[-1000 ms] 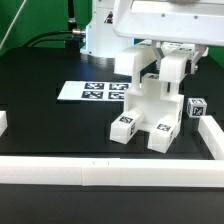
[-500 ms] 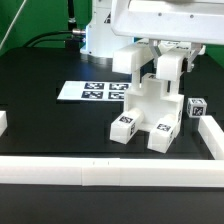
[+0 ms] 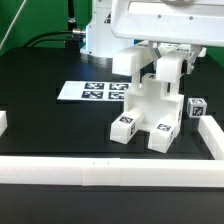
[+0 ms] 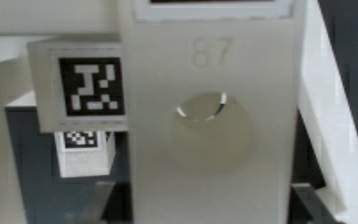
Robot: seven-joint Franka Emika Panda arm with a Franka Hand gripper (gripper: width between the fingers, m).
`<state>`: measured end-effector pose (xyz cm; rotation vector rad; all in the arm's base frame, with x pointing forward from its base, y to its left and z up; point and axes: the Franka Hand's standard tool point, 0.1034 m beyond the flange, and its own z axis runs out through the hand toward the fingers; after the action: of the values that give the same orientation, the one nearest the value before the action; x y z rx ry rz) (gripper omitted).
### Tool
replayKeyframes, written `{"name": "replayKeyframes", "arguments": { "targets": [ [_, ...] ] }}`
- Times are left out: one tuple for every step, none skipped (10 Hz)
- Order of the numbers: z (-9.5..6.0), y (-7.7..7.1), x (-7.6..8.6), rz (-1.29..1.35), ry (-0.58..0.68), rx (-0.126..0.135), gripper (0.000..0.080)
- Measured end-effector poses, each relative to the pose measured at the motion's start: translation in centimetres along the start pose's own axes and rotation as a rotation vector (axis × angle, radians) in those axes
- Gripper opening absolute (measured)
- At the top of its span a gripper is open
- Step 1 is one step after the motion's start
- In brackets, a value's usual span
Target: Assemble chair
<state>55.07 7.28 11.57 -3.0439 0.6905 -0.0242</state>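
Next, my gripper releases the flat white chair piece, which hangs against the assembly's back now, low against the chair, at a spot just behind its two tagged front feet [image 3: 139, 98].
The partly built white chair [image 3: 148, 110] stands on the black table, with tags on its two front feet [image 3: 125, 124]. My gripper [image 3: 167, 48] hangs right above it, shut on a flat white chair piece [image 3: 172, 72] that reaches down against the assembly's back. In the wrist view that piece [image 4: 211, 110] fills the picture, with a round dimple in it, and sits between my dark fingers [image 4: 130, 200]. Beside it is a tagged white chair part [image 4: 94, 86]. Another white block [image 3: 131, 62] shows at the assembly's top, on the exterior view's left.
The marker board [image 3: 92, 91] lies flat on the exterior view's left of the chair. A small tagged white block [image 3: 197, 108] sits at the exterior view's right. Low white rails run along the front [image 3: 100, 170], the right [image 3: 212, 135] and the left [image 3: 3, 122].
The gripper and the held piece have shifted only very slightly. Nothing was taken hold of or let go.
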Motion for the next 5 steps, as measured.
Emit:
{"name": "replayKeyframes", "arguments": {
  "targets": [
    [0.2,0.1,0.1,-0.003,-0.002,-0.003,0.0284],
    [0.5,0.1,0.0,-0.003,-0.004,-0.007,0.0284],
    [0.7,0.2,0.0,-0.003,-0.007,-0.010,0.0284],
    [1.0,0.3,-0.1,-0.006,-0.009,-0.013,0.0284],
    [1.4,0.5,-0.1,-0.016,-0.013,-0.019,0.0284]
  ]
}}
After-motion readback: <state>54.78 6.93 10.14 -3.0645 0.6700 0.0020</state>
